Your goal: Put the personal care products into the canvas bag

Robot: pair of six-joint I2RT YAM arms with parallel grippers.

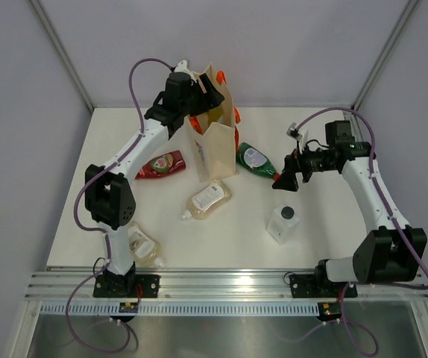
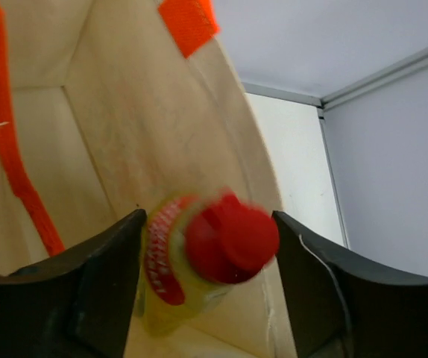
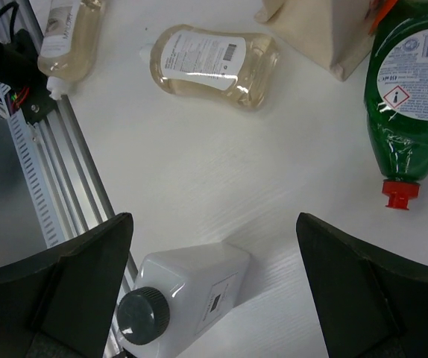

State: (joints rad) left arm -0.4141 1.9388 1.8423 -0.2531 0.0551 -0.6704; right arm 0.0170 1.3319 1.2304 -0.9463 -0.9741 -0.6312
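Note:
My right gripper should go next to the green bottle beside the canvas bag and close around the bottle's middle, at its white label (image 1: 256,159) (image 3: 418,88).
My left gripper (image 1: 199,93) hangs over the mouth of the canvas bag (image 1: 214,142). In the left wrist view its jaws (image 2: 208,253) stand apart around the olive-yellow bottle (image 2: 171,287) with a red cap, which is blurred and is dropping into the bag (image 2: 139,112). On the table lie a red bottle (image 1: 162,164), a green bottle (image 1: 255,159) and two peach bottles (image 1: 208,198) (image 1: 143,246). The white squarish bottle (image 1: 282,222) stands upright. My right gripper (image 1: 282,179) hovers open above it, and the bottle (image 3: 192,287) shows low between the fingers, untouched.
An aluminium rail (image 1: 229,282) runs along the near table edge, close to the squarish bottle. Orange handles (image 2: 13,164) hang inside the bag. The green bottle (image 3: 411,82) and a peach bottle (image 3: 214,63) lie beside the bag's base (image 3: 326,30).

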